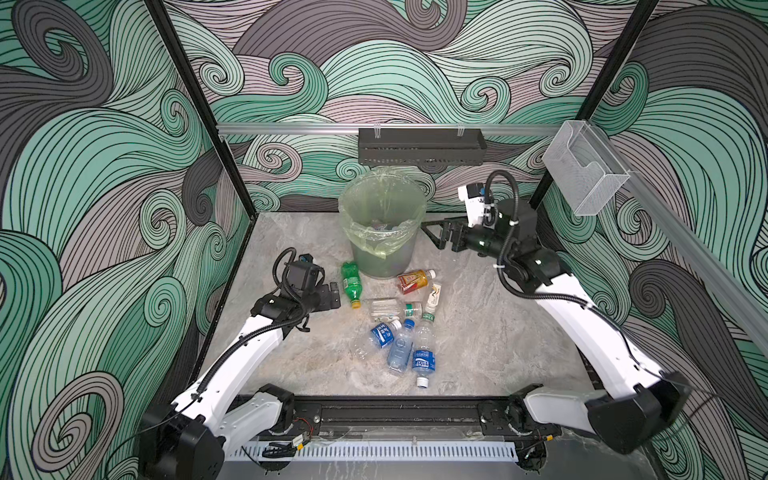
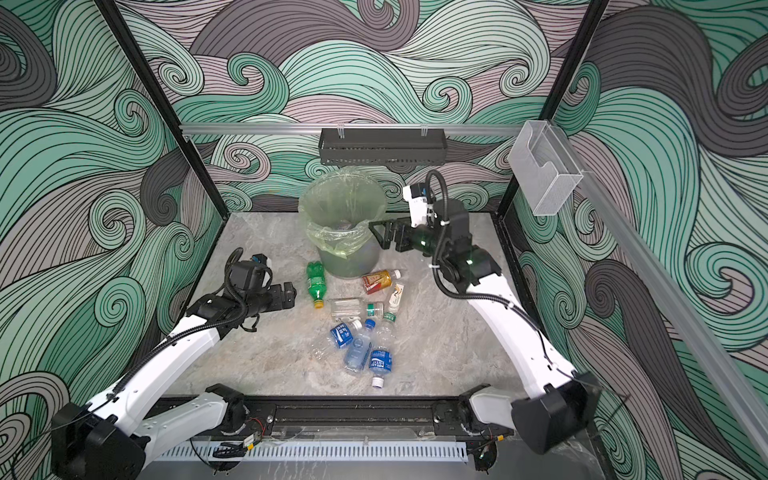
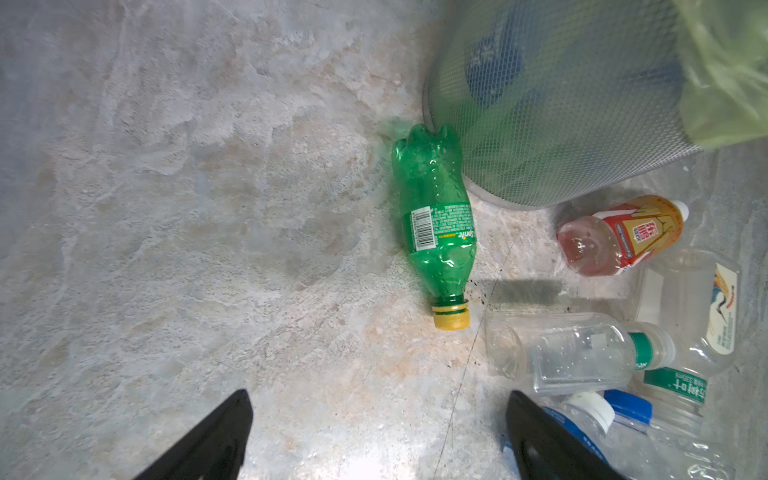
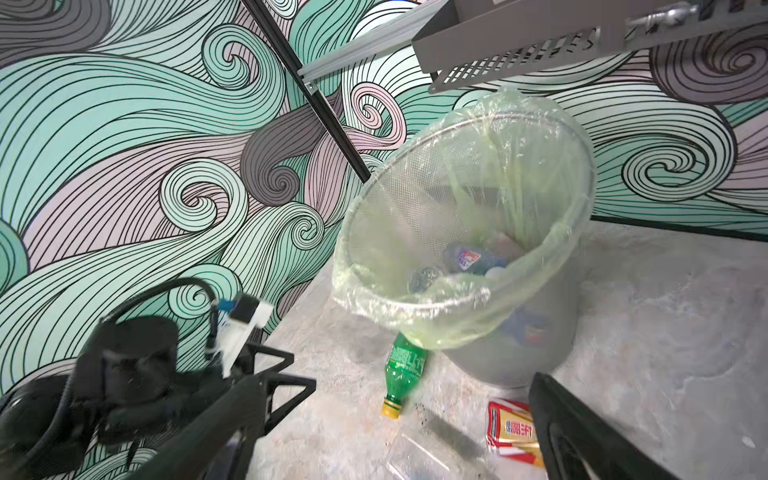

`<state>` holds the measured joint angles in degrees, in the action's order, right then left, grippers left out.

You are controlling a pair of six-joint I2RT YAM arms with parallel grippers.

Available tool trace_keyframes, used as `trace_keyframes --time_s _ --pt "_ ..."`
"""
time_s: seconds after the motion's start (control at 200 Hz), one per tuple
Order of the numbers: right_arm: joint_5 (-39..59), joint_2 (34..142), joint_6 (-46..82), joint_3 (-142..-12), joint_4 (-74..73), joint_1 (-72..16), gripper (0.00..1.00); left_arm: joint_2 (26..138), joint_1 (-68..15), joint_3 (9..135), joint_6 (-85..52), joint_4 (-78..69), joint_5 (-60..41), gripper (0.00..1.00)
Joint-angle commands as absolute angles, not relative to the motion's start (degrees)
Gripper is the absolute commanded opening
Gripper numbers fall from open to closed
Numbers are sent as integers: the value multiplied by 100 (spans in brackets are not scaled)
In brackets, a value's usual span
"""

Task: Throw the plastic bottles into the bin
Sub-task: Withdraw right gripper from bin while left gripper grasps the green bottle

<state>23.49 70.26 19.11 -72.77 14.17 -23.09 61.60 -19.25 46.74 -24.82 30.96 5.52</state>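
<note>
The green bottle beside the bin is next for my left gripper, which should go there and close around the bottle's label (image 1: 352, 283) (image 3: 442, 227).
The bin (image 1: 384, 259), a mesh wastebasket with a yellow-green bag, stands at the back middle and holds several bottles (image 4: 465, 258). A green bottle (image 1: 351, 285) (image 3: 436, 224) lies against its base, and an amber red-labelled bottle (image 1: 415, 280) (image 4: 510, 432) lies on the other side. Several clear bottles (image 1: 400, 344), some blue-labelled, lie in a loose heap nearer the front. My left gripper (image 1: 335, 295) (image 3: 376, 401) hangs open just left of the green bottle, empty. My right gripper (image 1: 430, 235) (image 4: 424, 380) is open and empty, level with the bin's rim at its right side.
A black perforated tray (image 1: 420, 146) hangs on the back wall above the bin. A light grey mesh box (image 1: 586, 171) is fixed to the right wall rail. Patterned walls close in three sides, and the arms' base rail (image 1: 395, 415) runs along the front.
</note>
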Motion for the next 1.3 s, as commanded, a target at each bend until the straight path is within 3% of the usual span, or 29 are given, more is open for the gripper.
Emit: trace_keyframes --time_s 0.0,0.46,0.746,1.296 --pt "2083 6540 1719 -6511 1542 -2217 100 6517 -1899 4783 -2637 2558 354 96" --pt "1614 4764 1984 -4583 2024 -2058 100 8780 -1862 5674 -2635 1955 -394 87" --pt "1555 4597 2054 -4415 2030 -2061 100 9524 -1802 5798 -2775 1257 -524 87" --pt "1521 4725 2132 -4237 1907 -2054 100 10315 -1688 5801 -2787 1022 -721 63"
